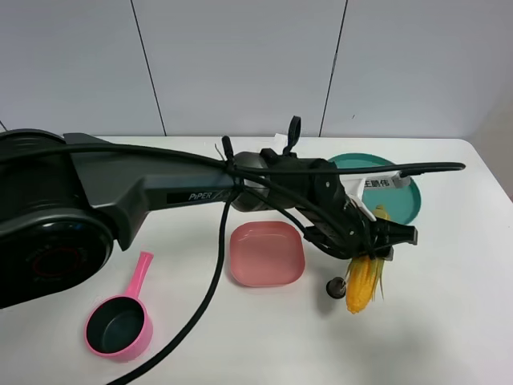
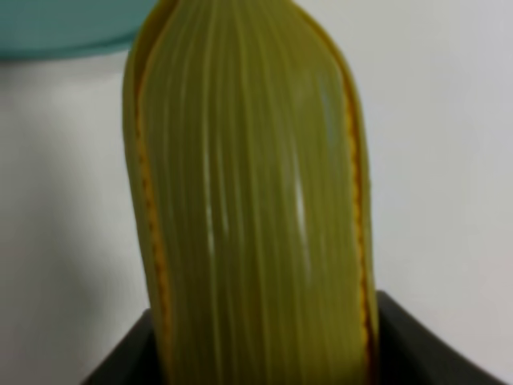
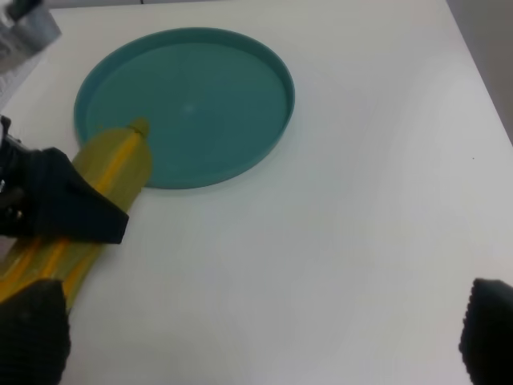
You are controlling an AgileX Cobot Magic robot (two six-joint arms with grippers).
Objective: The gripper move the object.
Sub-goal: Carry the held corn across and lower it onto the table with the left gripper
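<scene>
The corn cob in my left gripper should be let go on the bare table (image 1: pixel 456 282) just on the near side of the teal plate.
The corn cob (image 1: pixel 361 282), yellow kernels in a green husk, is held in my left gripper (image 1: pixel 375 243), the black jawed end of the arm marked "PIPER" that reaches across from the left. The gripper is shut on the cob's upper part, right of the pink dish. In the left wrist view the husk (image 2: pixel 248 200) fills the frame between the black jaws. The right wrist view shows the cob (image 3: pixel 112 164) at the teal plate's rim, with a black jaw of the left gripper over it. My right gripper (image 3: pixel 260 341) is open and empty over the bare table; the exterior high view does not show it.
A pink square dish (image 1: pixel 267 253) lies mid-table. A teal round plate (image 1: pixel 401 196) (image 3: pixel 188 104) lies behind the cob, with a white tag (image 1: pixel 381 183) over it. A pink saucepan (image 1: pixel 119 322) sits front left. A black cable (image 1: pixel 210 289) hangs from the arm.
</scene>
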